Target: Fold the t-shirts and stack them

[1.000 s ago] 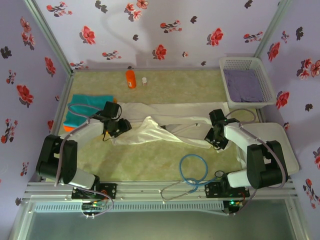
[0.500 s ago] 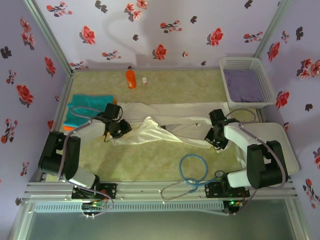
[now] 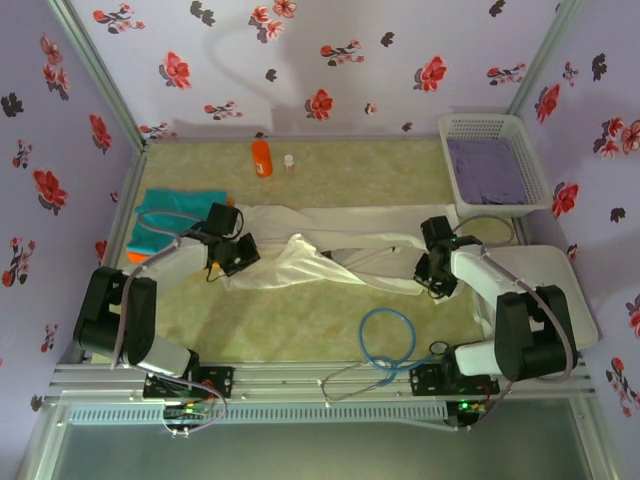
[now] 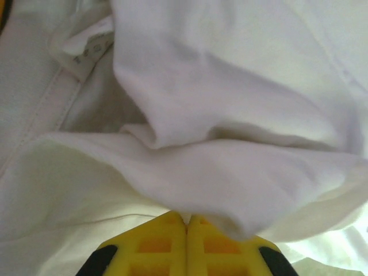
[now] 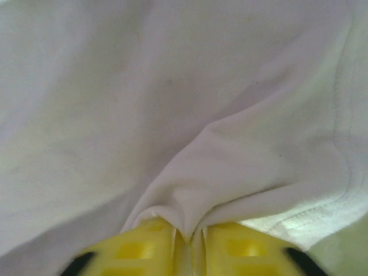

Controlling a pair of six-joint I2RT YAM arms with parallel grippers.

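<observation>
The white t-shirt has a tuck pinched in my right gripper short of its hem, so I will open it and take the t-shirt's edge nearer the corner (image 5: pixel 307 229) to straighten the shirt.
The white t-shirt (image 3: pixel 330 245) lies stretched across the middle of the table, bunched and wrinkled. My left gripper (image 3: pixel 243 252) pinches its left end; in the left wrist view the yellow fingers (image 4: pixel 155 244) are shut on a fold of the white t-shirt (image 4: pixel 230 115), whose collar label shows at upper left. My right gripper (image 3: pixel 430 277) holds the right end; the right wrist view has yellow fingers (image 5: pixel 144 247) shut on a tuck of the white t-shirt (image 5: pixel 172 115). The folded teal t-shirt (image 3: pixel 170 215) lies at the left on the orange t-shirt (image 3: pixel 138 257).
A white basket (image 3: pixel 500 125) with purple cloth stands at the back right. An orange bottle (image 3: pixel 262 157) and a small white bottle (image 3: pixel 289 161) stand at the back. A blue cable loop (image 3: pixel 385 340) lies near the front. A white object with a flat top (image 3: pixel 560 270) sits at the right.
Both grippers have shifted slightly, the left a little at the same height, the right a little up; the white t-shirt stays gripped and stretched between them.
</observation>
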